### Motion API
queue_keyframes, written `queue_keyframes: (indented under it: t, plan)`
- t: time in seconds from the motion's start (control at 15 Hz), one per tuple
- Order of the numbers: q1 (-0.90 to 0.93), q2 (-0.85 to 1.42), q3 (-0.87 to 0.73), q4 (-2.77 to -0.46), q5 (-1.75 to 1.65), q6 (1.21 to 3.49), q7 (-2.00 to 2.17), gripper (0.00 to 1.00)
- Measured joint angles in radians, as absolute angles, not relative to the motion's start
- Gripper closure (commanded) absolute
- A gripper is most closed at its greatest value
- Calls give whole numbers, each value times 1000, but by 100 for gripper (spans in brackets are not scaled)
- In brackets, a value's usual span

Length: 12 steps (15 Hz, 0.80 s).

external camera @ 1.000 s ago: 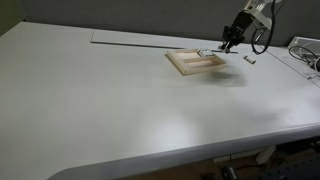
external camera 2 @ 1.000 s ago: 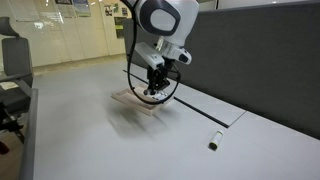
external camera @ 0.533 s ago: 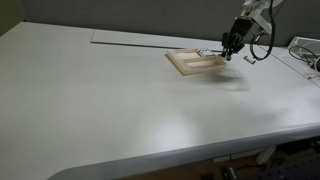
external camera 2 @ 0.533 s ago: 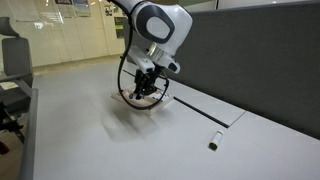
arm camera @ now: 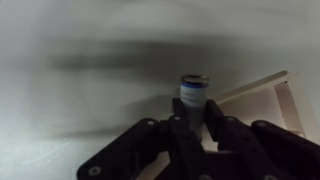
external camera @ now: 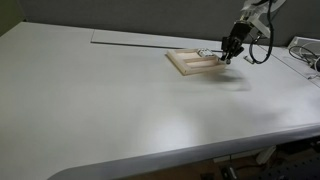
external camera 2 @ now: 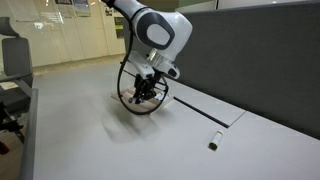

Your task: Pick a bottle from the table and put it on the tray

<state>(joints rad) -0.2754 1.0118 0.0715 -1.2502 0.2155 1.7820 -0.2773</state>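
Next, my gripper releases the tiny whitish bottle inside the light-wood tray's end section (external camera: pixel 216 62), just inside the tray's outer rim.
My gripper (external camera: pixel 229 52) is shut on a tiny whitish bottle with a dark end (arm camera: pixel 192 94), which stands up between the two black fingers in the wrist view. The gripper hangs low over the far corner of the light-wood tray (external camera: pixel 197 62), which sits on the pale table (external camera: pixel 120 100). In the wrist view the tray's rim (arm camera: pixel 262 98) lies just right of the bottle. In an exterior view the gripper (external camera 2: pixel 141 96) covers part of the tray (external camera 2: pixel 124 101). The tray holds a few small whitish bottles.
Another small bottle (external camera 2: pixel 213 141) lies on the table (external camera 2: pixel 80 140) well away from the tray, near a thin seam line. A dark partition wall (external camera 2: pixel 260 60) runs along the table's far side. Cables loop round the wrist.
The gripper, with the bottle in it, has moved across and down over the tray. The bottle on the table has not moved.
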Motion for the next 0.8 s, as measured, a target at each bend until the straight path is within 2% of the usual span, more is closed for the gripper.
queue_keyframes:
  t: [0.8]
  plan:
    - [-262,1054,73,-1218,224,1972,-277,93]
